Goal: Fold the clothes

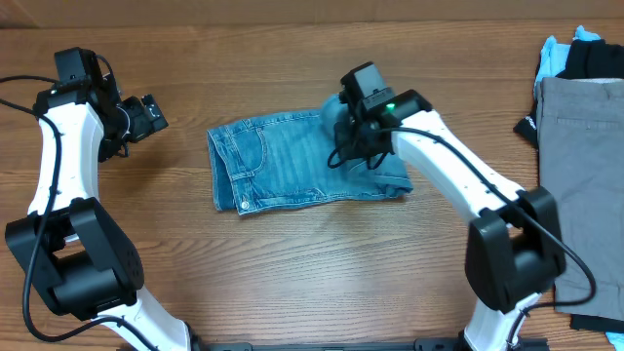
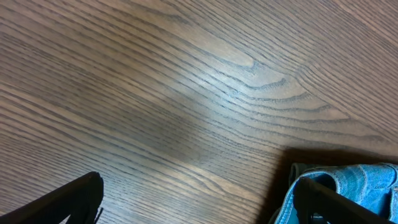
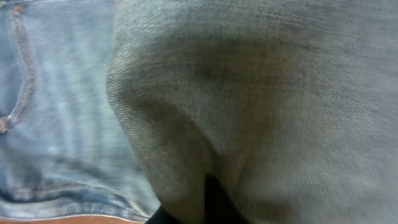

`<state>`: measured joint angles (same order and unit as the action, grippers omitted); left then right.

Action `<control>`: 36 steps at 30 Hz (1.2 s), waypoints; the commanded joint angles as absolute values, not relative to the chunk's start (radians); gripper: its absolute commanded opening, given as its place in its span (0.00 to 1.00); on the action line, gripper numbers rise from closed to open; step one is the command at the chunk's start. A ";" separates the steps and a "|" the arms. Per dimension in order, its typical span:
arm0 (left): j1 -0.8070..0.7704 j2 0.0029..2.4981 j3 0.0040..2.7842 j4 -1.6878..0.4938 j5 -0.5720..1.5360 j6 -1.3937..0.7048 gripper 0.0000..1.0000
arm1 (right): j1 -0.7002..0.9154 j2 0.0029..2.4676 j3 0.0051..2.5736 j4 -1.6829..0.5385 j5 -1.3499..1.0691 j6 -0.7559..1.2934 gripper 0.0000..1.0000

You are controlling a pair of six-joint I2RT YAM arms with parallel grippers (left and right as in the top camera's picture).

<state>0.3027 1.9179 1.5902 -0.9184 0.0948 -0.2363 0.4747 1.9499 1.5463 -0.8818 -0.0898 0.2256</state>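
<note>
My right gripper's hold is bunching the jeans' folded part into a raised bulge. Next, I open it and smooth the folded part straight by its far edge (image 1: 336, 100).
Light-blue denim jeans (image 1: 292, 166) lie folded into a compact rectangle at the middle of the table, waistband and pocket on the left. My right gripper (image 1: 345, 151) is down on their right part, shut on a raised fold of the denim. Up close, that bunched fold (image 3: 261, 93) fills the right wrist view and wraps the dark fingers (image 3: 211, 202). My left gripper (image 1: 154, 115) hangs open left of the jeans, apart from them. Its fingers (image 2: 71, 202) stand wide over bare wood, with the jeans' edge (image 2: 373, 177) behind the right one.
Grey trousers (image 1: 585, 175) lie flat along the right edge of the table. A black garment (image 1: 597, 58) and a sky-blue one (image 1: 554, 54) sit at the far right corner. Wooden tabletop (image 1: 292, 273) surrounds the jeans.
</note>
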 commanded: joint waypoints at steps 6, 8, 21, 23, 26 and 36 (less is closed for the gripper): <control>0.298 1.908 1.592 -0.921 0.105 -0.251 1.00 | 0.531 2.012 1.550 -0.791 -0.295 0.264 0.35; 0.298 1.908 1.592 -0.921 0.105 -0.251 1.00 | 0.531 2.012 1.552 -0.759 -0.324 0.267 0.35; 0.298 1.908 1.592 -0.922 0.105 -0.251 1.00 | 0.377 1.973 1.770 -0.944 -0.183 0.258 0.18; 0.298 1.908 1.592 -0.923 0.105 -0.251 1.00 | 0.332 1.978 1.766 -0.988 -0.262 0.221 0.04; 0.298 1.908 1.592 -0.923 0.105 -0.251 1.00 | 0.271 2.011 1.751 -1.077 -0.493 0.128 0.04; 0.298 1.908 1.592 -0.908 0.105 -0.251 1.00 | 0.242 2.124 1.472 -0.974 -1.119 -0.102 0.04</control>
<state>0.3027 1.9179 1.5902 -0.9119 0.0944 -0.2363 0.2352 2.0907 1.5402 -1.0027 -0.8768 -0.0200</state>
